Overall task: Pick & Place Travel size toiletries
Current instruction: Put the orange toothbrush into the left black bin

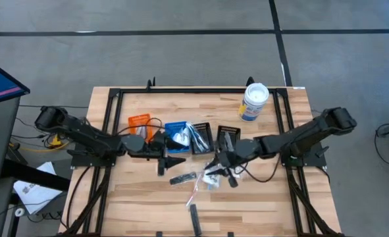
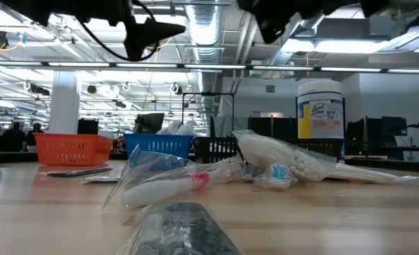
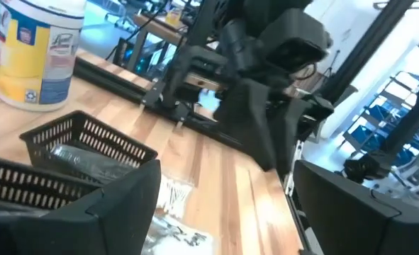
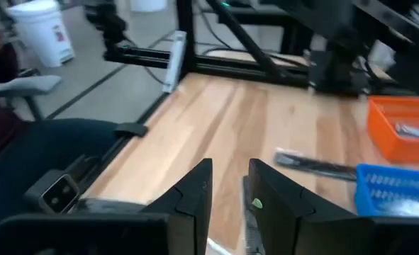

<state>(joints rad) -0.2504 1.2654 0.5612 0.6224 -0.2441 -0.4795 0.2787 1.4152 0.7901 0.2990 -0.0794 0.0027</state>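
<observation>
I should next close my left gripper on the near half [image 1: 193, 193] of the clear-wrapped stick with red, toward the dark packet.
Several travel size toiletries lie loose on the wooden table: a black comb [image 1: 183, 178], a clear-wrapped stick with red [image 2: 170, 185], a white packet of swabs [image 2: 287, 159] and a dark packet [image 1: 194, 218] near the front edge. My right gripper [image 1: 219, 162] hovers above this heap, its fingers [image 4: 195, 195] drawn close with nothing between them [image 4: 249, 219]. My left gripper [image 1: 176, 158] is open and level, pointing toward the table's right, just in front of the blue bin [image 1: 176, 135]; it holds nothing. My right gripper has nothing [image 4: 249, 219] between its two fingers; the thin grey piece seen there is lying on the table beyond. The fingers slant down toward the table's left and hide most of the piece. The gripper is well above the table.
Along the middle stand an orange bin [image 1: 139, 122], the blue bin with silvery sachets and two black bins [image 1: 201, 137] [image 1: 227, 135], one with a wrapped item [image 3: 88, 159]. A white tub [image 1: 254, 101] stands at the far right. A black frame [image 1: 201, 90] rims the table.
</observation>
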